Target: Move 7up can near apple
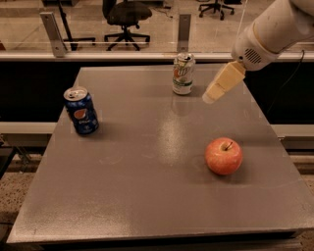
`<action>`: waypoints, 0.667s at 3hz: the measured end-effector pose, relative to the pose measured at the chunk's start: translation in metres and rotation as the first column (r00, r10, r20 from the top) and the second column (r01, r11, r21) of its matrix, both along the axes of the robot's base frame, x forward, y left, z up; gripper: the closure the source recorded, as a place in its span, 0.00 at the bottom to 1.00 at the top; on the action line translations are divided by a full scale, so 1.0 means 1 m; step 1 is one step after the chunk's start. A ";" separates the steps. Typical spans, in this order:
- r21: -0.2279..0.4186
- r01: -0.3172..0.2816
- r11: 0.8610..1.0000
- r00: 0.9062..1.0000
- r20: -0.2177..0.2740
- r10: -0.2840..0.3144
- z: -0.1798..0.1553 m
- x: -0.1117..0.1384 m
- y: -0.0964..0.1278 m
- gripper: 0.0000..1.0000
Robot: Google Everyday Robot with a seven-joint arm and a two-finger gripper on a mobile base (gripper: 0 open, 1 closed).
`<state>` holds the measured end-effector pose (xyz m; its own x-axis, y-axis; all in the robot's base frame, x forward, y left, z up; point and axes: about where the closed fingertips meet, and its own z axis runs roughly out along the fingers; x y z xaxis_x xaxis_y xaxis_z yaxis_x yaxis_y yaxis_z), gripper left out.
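Observation:
The 7up can stands near the table's far edge. My right gripper goes to it next and closes on the can's upper half [184, 67].
The 7up can [183, 73], white and silver with a green logo, stands upright near the far edge of the grey table [147, 147]. The red-orange apple [223, 156] sits on the table's right side, well in front of the can. My gripper [212, 95] hangs from the white arm at the upper right, just to the right of the can and a little above the table, apart from it. It holds nothing that I can see.
A dark blue Pepsi can [81, 111] stands upright at the table's left side. Behind the table runs a glass partition with metal posts [51, 32], with office chairs [125, 14] beyond it.

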<state>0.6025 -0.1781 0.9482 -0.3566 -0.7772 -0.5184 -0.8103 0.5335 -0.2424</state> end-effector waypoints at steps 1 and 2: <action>0.037 0.044 0.998 0.999 -0.005 -0.044 -0.013 0.029 0.011 0.00; 0.076 0.076 0.994 0.997 -0.023 -0.074 -0.025 0.056 0.023 0.00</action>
<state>0.6585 -0.1550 0.9230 -0.4235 -0.7063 -0.5672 -0.7717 0.6093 -0.1825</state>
